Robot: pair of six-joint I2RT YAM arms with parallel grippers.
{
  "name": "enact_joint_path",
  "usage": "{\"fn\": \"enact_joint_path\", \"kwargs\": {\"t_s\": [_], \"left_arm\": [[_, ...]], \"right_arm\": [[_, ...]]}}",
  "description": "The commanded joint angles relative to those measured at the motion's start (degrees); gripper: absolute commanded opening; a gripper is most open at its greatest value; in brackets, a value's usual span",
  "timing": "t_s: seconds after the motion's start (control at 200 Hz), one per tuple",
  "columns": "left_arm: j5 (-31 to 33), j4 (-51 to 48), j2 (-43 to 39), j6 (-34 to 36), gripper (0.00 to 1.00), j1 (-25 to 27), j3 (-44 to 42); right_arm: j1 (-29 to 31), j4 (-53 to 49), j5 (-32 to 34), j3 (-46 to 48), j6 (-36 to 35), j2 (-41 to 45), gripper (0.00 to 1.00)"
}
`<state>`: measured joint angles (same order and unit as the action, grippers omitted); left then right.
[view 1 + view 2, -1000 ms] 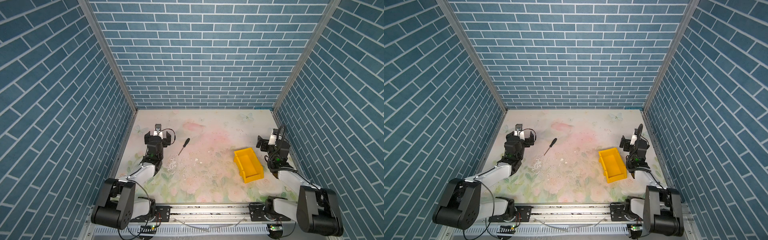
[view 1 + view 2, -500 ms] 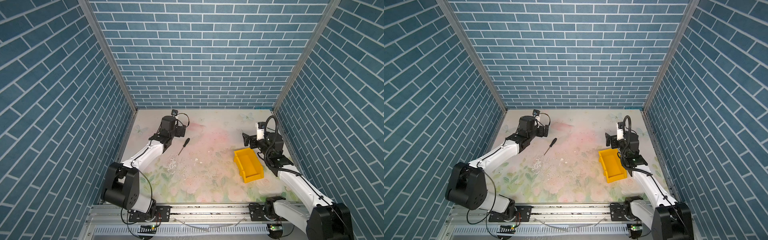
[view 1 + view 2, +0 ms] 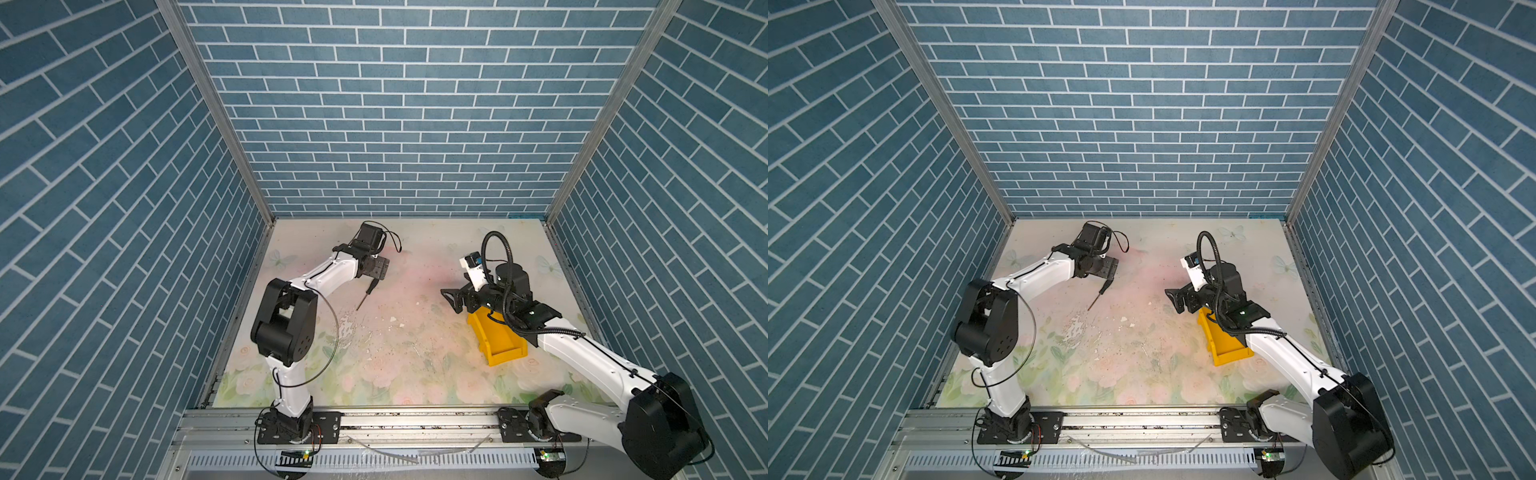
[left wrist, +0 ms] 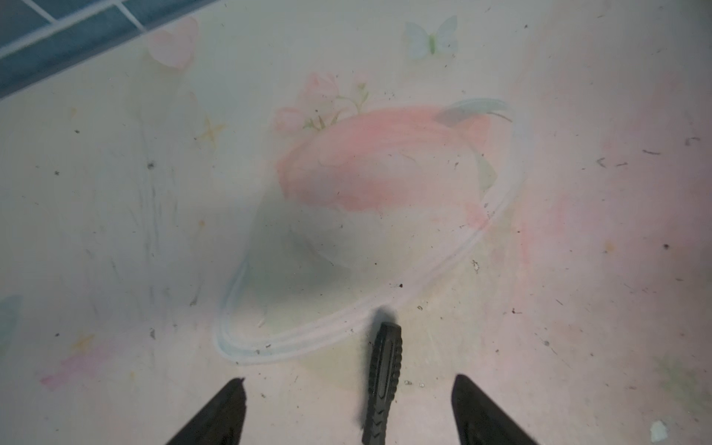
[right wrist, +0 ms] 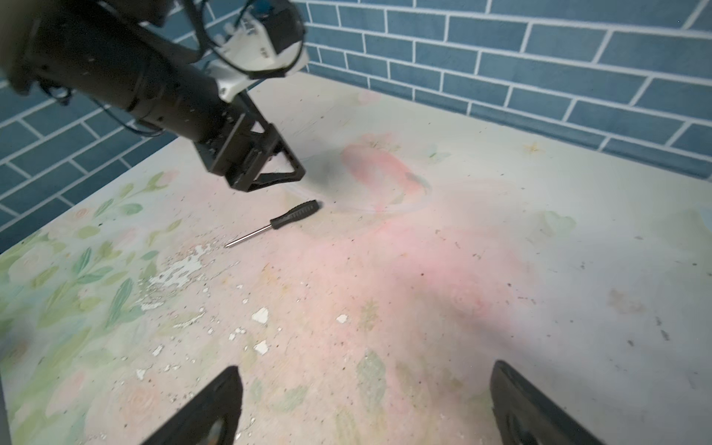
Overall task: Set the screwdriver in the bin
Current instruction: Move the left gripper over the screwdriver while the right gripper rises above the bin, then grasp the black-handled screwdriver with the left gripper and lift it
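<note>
My left gripper should hold the screwdriver's black handle. So my right gripper should close on the thin silver rod (image 3: 363, 301) (image 5: 249, 235) of the screwdriver.
The screwdriver (image 3: 368, 294) (image 3: 1100, 293), with a black handle and thin silver shaft, lies flat on the floral tabletop left of centre. My left gripper (image 3: 376, 269) (image 3: 1108, 267) hangs just over its handle. In the left wrist view the gripper (image 4: 348, 379) is open, and the ribbed handle (image 4: 383, 381) lies between the fingers, touching neither. The yellow bin (image 3: 503, 345) (image 3: 1225, 345) stands on the right, its far end hidden under my right arm. My right gripper (image 3: 451, 297) (image 5: 366, 368) is open and empty above the table beside the bin, facing the screwdriver (image 5: 293, 215).
Flaked white patches (image 3: 345, 328) mark the tabletop near the screwdriver's tip. Blue brick walls close in the left, back and right sides. A metal rail (image 3: 415, 419) carrying both arm bases runs along the front edge.
The left arm reached from the left edge out to the screwdriver and lowered over its handle. The right arm rose and swung inward over the bin's far end.
</note>
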<state>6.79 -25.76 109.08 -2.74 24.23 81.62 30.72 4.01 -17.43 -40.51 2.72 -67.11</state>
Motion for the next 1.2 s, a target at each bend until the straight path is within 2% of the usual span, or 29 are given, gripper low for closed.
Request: {"fn": "enact_joint_path", "kwargs": {"t_s": [0.0, 0.19, 0.45, 0.57, 0.775, 0.895, 1.195], "left_arm": [[1.03, -7.66, 3.62, -0.46, 0.76, 0.56, 3.58], [-0.25, -10.72, 8.66, -0.52, 0.57, 0.7, 7.11], [-1.15, -18.01, 15.58, -2.91, 0.48, 0.71, 14.2], [-2.3, -20.85, 18.63, -3.74, 0.41, 0.68, 17.6], [-3.01, -20.21, 19.3, -4.32, 0.3, 0.71, 17.26], [-3.1, -19.87, 19.19, -4.94, 0.17, 0.71, 16.58], [-3.27, -12.2, 11.78, -7.28, 0.16, 0.81, 10.52]], "right_arm": [[2.28, -0.86, -0.41, -1.82, 0.94, -1.13, 0.99], [4.93, 1.59, 0.62, -1.41, 3.05, -3.32, 0.99], [6.19, 1.88, 1.95, -1.81, 2.91, -4.87, 0.99], [6.28, 1.32, 2.07, -2.1, 2.82, -4.96, 0.99], [6.38, 1.2, 3.18, -1.86, 2.82, -4.79, 0.99], [6.37, 1.19, 3.37, -1.85, 2.82, -4.78, 0.99], [6.37, 3.73, 4.98, -2.03, 6.22, -5.4, 0.99]]}}
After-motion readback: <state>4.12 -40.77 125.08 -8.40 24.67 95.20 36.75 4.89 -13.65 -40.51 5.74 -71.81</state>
